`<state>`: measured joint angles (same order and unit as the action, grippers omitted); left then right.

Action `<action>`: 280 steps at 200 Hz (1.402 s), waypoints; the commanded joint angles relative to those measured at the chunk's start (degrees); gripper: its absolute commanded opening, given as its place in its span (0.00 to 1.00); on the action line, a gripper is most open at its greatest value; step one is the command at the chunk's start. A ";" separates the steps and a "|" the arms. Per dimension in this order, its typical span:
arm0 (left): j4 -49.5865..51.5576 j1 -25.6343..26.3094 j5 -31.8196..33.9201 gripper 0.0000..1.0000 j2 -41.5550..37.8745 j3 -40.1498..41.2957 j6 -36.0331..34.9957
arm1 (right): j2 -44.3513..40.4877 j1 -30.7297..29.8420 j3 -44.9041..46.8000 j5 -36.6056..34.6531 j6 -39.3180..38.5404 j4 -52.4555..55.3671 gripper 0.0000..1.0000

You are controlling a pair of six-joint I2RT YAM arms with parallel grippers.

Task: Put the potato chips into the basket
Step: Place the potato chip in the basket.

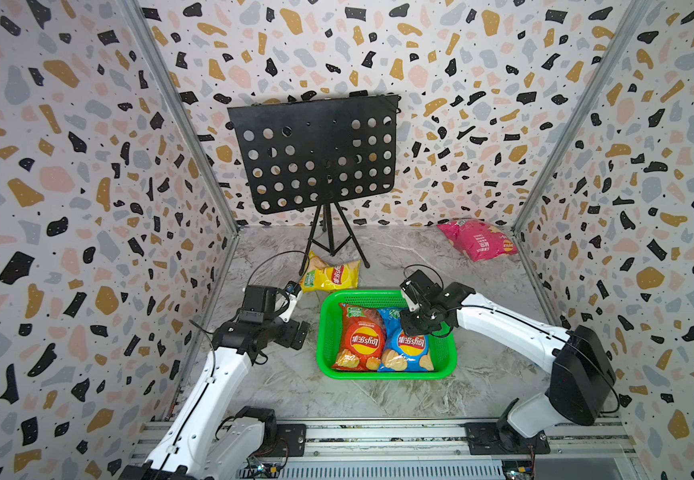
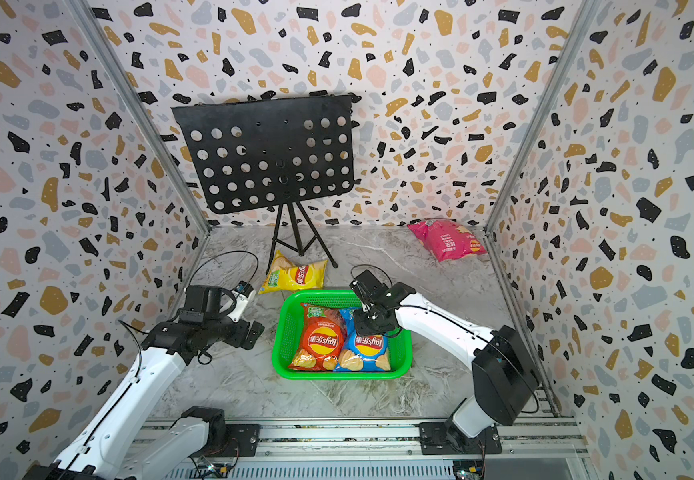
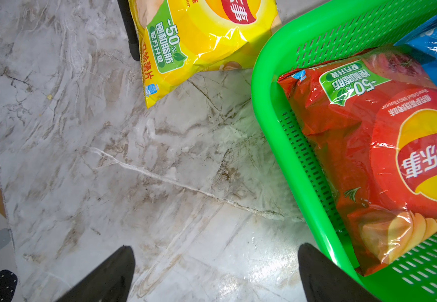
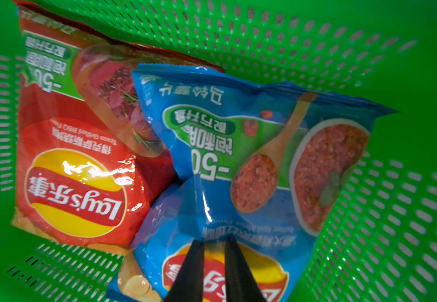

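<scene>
The robot's left gripper should next go to the edge (image 1: 303, 284) (image 3: 148, 68) beside the green label of the yellow chips bag and close there.
The green basket (image 1: 386, 376) (image 2: 337, 374) holds an orange-red chips bag (image 1: 359, 338) (image 4: 76, 170) and a blue chips bag (image 1: 409, 349) (image 4: 238, 157) side by side. My right gripper (image 1: 413, 328) (image 4: 213, 240) reaches down into the basket, its fingers slightly apart just over the blue bag. A yellow chips bag (image 1: 330, 276) (image 3: 206, 39) lies on the floor just behind the basket's far left corner. A pink chips bag (image 1: 478, 241) (image 2: 447, 241) lies in the far right corner. My left gripper (image 1: 297, 332) (image 3: 216, 248) hangs open and empty over the floor beside the basket's left rim (image 3: 258, 86).
A black perforated music stand (image 1: 314, 153) on a tripod stands at the back. One of its legs (image 3: 131, 34) rests right beside the yellow bag. Patterned walls close the marble floor on three sides, and the arms' mounting rail (image 1: 378, 436) runs along the front.
</scene>
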<state>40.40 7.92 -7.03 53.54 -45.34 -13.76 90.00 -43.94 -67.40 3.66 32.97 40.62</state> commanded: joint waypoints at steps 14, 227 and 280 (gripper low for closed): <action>-0.92 -0.36 -0.83 1.00 -0.10 0.78 -0.48 | 3.92 -0.09 2.36 0.90 -0.30 -3.00 0.24; -20.52 -8.71 -7.76 0.98 27.18 -11.04 8.25 | -10.60 0.01 -0.73 -0.69 -2.28 2.36 0.51; -22.67 -8.80 -9.08 0.87 36.59 -15.63 8.55 | -10.45 0.00 -1.15 -0.06 -2.74 2.36 0.50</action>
<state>21.45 -0.69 -14.28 88.18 -58.11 -6.15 81.34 -44.10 -68.07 3.29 30.57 42.81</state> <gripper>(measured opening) 0.895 0.505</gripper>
